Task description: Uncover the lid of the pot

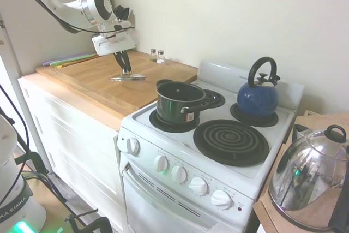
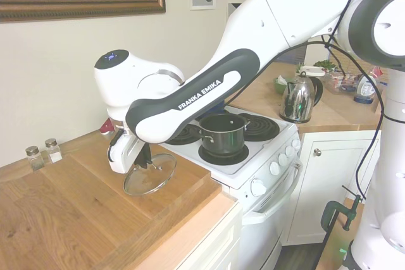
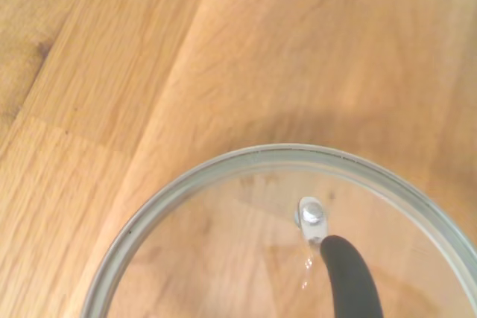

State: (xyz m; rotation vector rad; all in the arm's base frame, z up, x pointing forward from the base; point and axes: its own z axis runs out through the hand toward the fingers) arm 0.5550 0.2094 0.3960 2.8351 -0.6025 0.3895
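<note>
The robot will release the lid from its gripper, flat on the wooden countertop (image 1: 129, 84) (image 3: 267, 288) close to the pot. The lid now hangs low over the countertop.
The pot (image 1: 179, 102) (image 2: 223, 133), a small dark saucepan, stands uncovered on the stove's front burner nearest the counter. The lid (image 1: 128, 77) (image 2: 149, 174), a clear glass disc with a metal rim, hangs slightly tilted low over the wooden countertop (image 1: 98, 80), close to the pot. Whether it touches the wood I cannot tell. My gripper (image 1: 125, 69) (image 2: 144, 156) is shut on the lid's dark knob from above. In the wrist view the lid (image 3: 223, 258) fills the lower half, with wood grain showing through the glass.
A blue kettle (image 1: 257, 97) sits on a rear burner. A large shiny steel kettle (image 1: 308, 175) (image 2: 300, 97) stands on the counter beyond the stove (image 1: 229, 141). Two small shakers (image 1: 157, 55) (image 2: 42, 153) stand by the wall. Purple, green and orange boards (image 1: 71, 59) lie at the counter's far end.
</note>
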